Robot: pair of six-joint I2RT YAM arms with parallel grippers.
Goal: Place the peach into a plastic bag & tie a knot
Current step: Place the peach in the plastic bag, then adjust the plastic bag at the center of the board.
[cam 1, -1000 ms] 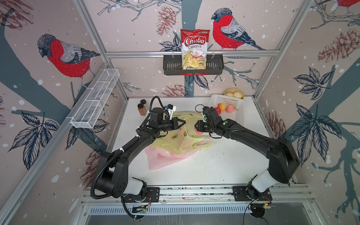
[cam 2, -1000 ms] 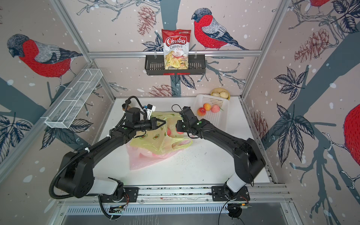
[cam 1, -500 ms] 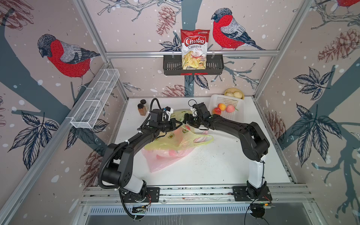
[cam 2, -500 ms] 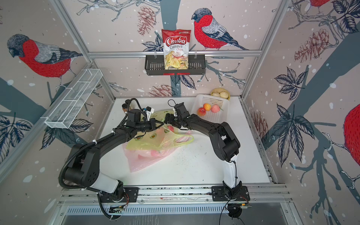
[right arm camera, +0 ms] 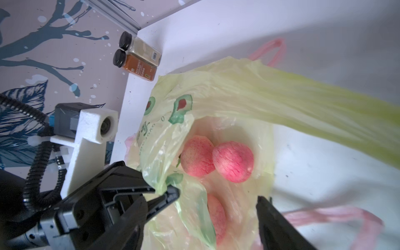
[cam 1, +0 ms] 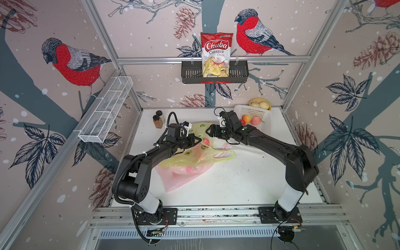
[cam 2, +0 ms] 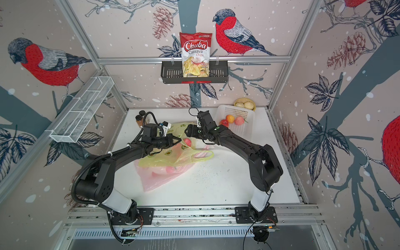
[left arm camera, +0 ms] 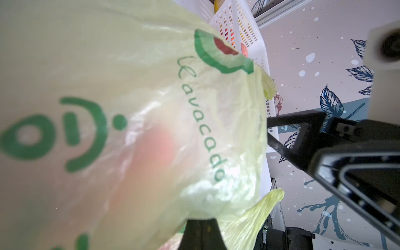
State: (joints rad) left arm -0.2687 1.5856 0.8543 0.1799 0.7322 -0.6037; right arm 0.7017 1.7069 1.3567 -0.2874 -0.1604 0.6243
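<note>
I should move my right gripper next to the near-side handle's outer end [cam 1: 233, 155] on the yellow-green plastic bag and close it to start knotting.
A yellow-green plastic bag [cam 1: 194, 154] with avocado prints lies mid-table, its mouth lifted toward the back. My left gripper [cam 1: 198, 139] is shut on the bag's rim [right arm camera: 161, 184], which bunches over its tip [left arm camera: 201, 223] in the left wrist view. My right gripper [cam 1: 208, 131] hangs open just above the bag's mouth, holding nothing. The right wrist view looks into the bag [right arm camera: 216, 104]: two pink peaches [right arm camera: 197, 159] lie side by side, and a third peach [right arm camera: 216, 214] lies between my open right gripper's [right arm camera: 202, 207] fingers. Several peaches show in both top views.
A pink plastic bag [cam 1: 179, 179] lies under the yellow one. A white basket [cam 1: 265, 125] with peaches [cam 1: 255, 120] stands back right, a yellow bowl [cam 1: 259, 104] behind it. Two spice jars [cam 1: 159, 120] stand back left. A chips bag [cam 1: 216, 55] sits in a wall rack.
My right gripper has opened, let go of a peach into the bag, and moved left and back to the bag's mouth. The left gripper has kept its hold on the rim.
</note>
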